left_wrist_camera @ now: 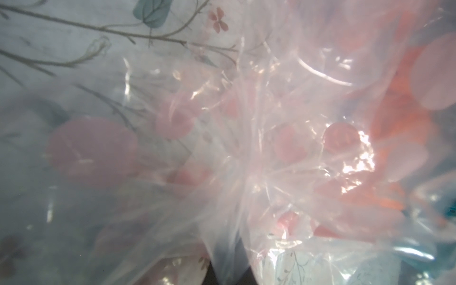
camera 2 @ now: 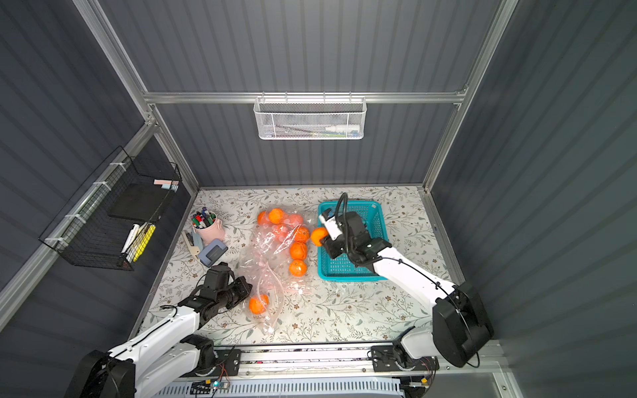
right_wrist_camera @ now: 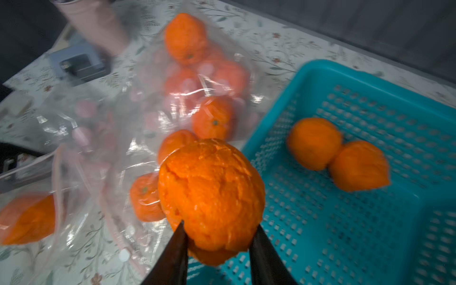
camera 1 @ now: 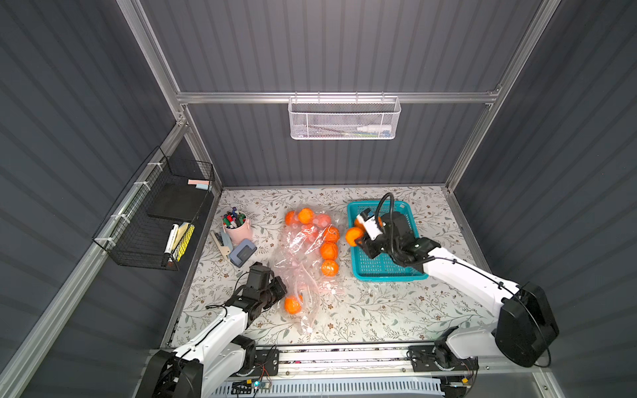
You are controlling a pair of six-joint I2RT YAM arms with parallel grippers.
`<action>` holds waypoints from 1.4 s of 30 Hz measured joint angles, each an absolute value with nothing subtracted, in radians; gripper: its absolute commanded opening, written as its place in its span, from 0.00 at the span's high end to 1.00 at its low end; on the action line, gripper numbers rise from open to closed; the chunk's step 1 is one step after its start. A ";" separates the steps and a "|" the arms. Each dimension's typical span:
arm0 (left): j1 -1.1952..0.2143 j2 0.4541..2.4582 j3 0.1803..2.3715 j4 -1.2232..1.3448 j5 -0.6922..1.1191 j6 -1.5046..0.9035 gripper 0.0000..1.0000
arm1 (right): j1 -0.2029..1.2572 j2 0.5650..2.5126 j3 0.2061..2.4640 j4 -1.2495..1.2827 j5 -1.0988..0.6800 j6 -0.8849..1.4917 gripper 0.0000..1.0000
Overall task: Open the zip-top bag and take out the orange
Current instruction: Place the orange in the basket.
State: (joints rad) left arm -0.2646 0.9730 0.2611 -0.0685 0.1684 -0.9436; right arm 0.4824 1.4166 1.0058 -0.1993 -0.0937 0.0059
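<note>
Next, my right gripper releases the orange, now held over the basket's rim, in the teal basket's back corner (camera 1: 393,221) (right_wrist_camera: 408,186) farthest from the bag, next to other oranges.
The zip-top bag (camera 1: 303,262), clear with pink dots, lies crumpled across the middle of the table. Several oranges (camera 1: 329,249) are still inside it, one near its front end (camera 1: 292,305). My left gripper (camera 1: 283,292) is shut on the bag's near left edge. In the left wrist view the plastic (left_wrist_camera: 246,172) bunches into the jaws. My right gripper (right_wrist_camera: 217,229) is shut on an orange (right_wrist_camera: 212,192), held in the air over the left rim of the teal basket (camera 1: 389,275). Both top views show this orange (camera 2: 319,236) outside the bag.
Two oranges (right_wrist_camera: 313,143) (right_wrist_camera: 360,165) lie in the teal basket (right_wrist_camera: 320,66). A pink pen cup (camera 1: 238,227) and a blue-grey stapler (camera 1: 243,253) stand left of the bag. A black wire rack (camera 1: 155,213) hangs on the left wall, a white mesh basket (camera 1: 344,117) on the back wall.
</note>
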 measured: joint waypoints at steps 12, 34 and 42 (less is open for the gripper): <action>-0.265 0.975 0.259 -0.068 0.168 -0.943 1.00 | 0.232 1.726 1.212 -0.377 0.059 0.072 0.72; -0.265 1.004 0.259 -0.052 0.169 -0.943 1.00 | 0.189 2.011 1.491 -0.489 0.112 0.075 0.45; -0.265 1.004 0.259 -0.052 0.169 -0.943 1.00 | 0.191 1.997 1.493 -0.500 0.099 0.086 0.32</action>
State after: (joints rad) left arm -0.2646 1.0042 0.2588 -0.0525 0.1688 -0.9432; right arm 0.1905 1.9972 1.4929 -0.5003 0.0994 0.0856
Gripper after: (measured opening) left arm 0.050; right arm 0.680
